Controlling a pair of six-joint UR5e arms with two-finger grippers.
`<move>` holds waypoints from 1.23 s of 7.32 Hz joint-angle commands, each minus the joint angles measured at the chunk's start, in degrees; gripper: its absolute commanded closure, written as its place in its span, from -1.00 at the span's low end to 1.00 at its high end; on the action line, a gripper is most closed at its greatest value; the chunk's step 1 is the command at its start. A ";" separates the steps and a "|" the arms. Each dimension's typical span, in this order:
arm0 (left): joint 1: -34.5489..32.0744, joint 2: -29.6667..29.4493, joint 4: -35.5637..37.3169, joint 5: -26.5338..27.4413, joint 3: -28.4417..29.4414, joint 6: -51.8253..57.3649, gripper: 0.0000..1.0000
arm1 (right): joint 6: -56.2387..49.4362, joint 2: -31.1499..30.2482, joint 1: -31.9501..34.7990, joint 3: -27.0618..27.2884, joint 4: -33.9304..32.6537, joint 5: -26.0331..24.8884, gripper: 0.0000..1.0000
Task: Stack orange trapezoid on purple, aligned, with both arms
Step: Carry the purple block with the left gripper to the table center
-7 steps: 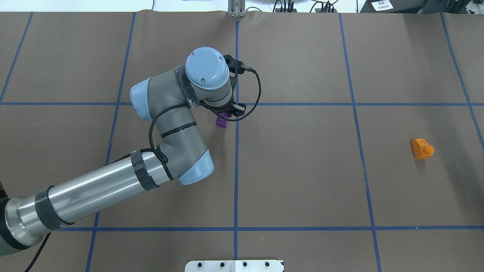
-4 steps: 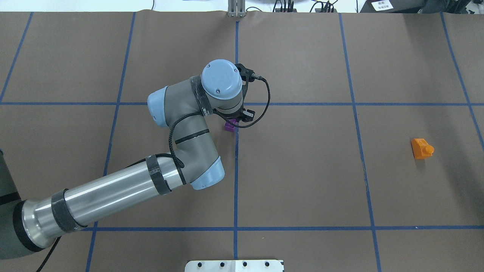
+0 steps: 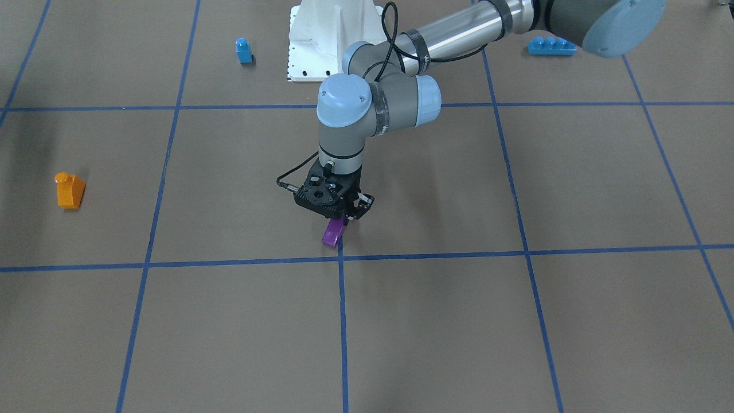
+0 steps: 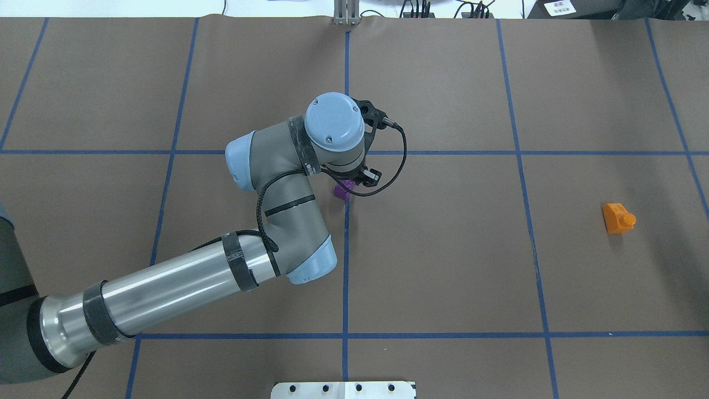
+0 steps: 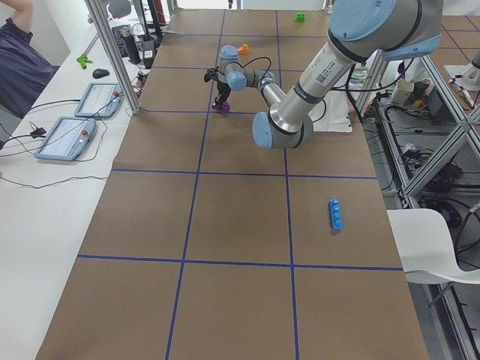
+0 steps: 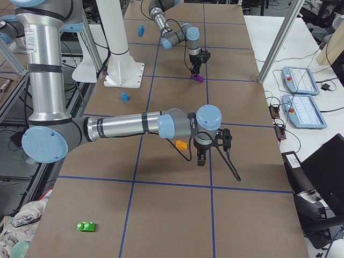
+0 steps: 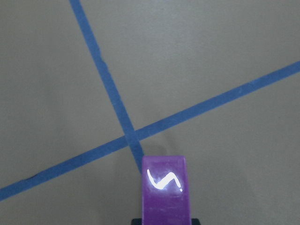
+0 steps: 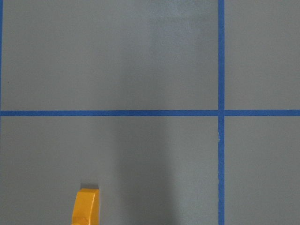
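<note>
Next, my right gripper needs to go to the orange trapezoid's stud end (image 3: pixel 69 182) (image 8: pixel 85 221) and close there, across its sides.
The purple brick (image 4: pixel 342 190) hangs in my left gripper (image 3: pixel 338 219), which is shut on its top, close over the table beside the centre tape line. It fills the bottom of the left wrist view (image 7: pixel 165 192), sloped face up. The orange trapezoid (image 4: pixel 617 218) lies alone on the table far to the right; it also shows in the front view (image 3: pixel 70 189) and at the bottom of the right wrist view (image 8: pixel 86 208). My right gripper (image 6: pixel 203 159) shows only in the exterior right view, high above the table and to the right of the orange trapezoid (image 6: pixel 181 144); I cannot tell whether it is open or shut.
A small blue one-stud brick (image 3: pixel 243 50) and a long blue brick (image 3: pixel 551 46) lie near the white pedestal (image 3: pixel 321 40). A green brick (image 6: pixel 86 226) lies at the table's right end. Blue tape lines grid the brown table.
My left arm has moved to the right with the purple brick, closer to the centre tape line. The orange trapezoid has not moved.
</note>
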 commanded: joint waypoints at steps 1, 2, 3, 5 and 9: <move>0.34 0.01 0.09 0.03 -0.08 0.43 -0.98 | 0.07 0.00 -0.09 0.22 -0.07 0.00 -0.99; -0.26 -0.07 -0.09 -0.32 -0.52 0.17 -1.00 | 0.51 0.00 -0.27 0.66 -0.07 0.09 -0.99; -1.75 -0.34 0.52 -0.58 -0.87 0.17 -1.00 | 2.60 0.00 -1.66 2.58 0.02 -0.09 -0.99; -4.56 -0.16 2.09 -3.73 -2.53 0.17 -1.00 | 16.08 -0.87 -8.84 8.02 5.42 -6.19 -0.99; -11.33 3.24 21.95 -10.06 -19.81 1.22 -1.00 | 30.56 -7.11 -21.61 8.05 22.43 -13.09 -0.99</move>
